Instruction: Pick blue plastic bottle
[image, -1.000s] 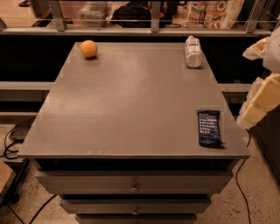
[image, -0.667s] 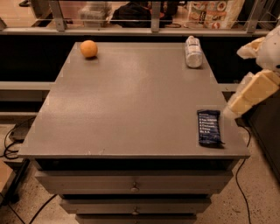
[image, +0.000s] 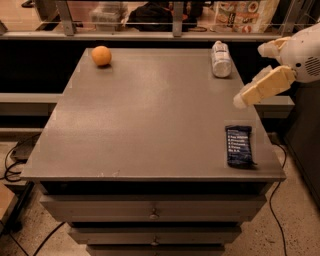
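I will move my gripper next to the near end (image: 222, 68) of the plastic bottle, and then I will close it there.
The plastic bottle (image: 220, 59) is small and whitish with a pale label. It lies on its side near the far right corner of the grey table (image: 150, 115). My gripper (image: 250, 76) comes in from the right edge of the view on a white arm. It hangs above the table's right edge, in front of the bottle and apart from it. Its two cream fingers (image: 265, 86) are spread, with nothing between them.
A dark blue snack bar wrapper (image: 238, 145) lies flat near the table's front right corner, below the gripper. An orange (image: 101, 55) sits at the far left corner. A railing with shelves of goods (image: 150, 20) runs behind the table. Drawers (image: 152, 212) are below the top.
My gripper has moved left and toward the back, from beside the table's right edge to over it, closer to the bottle. The bottle, wrapper and orange have not moved.
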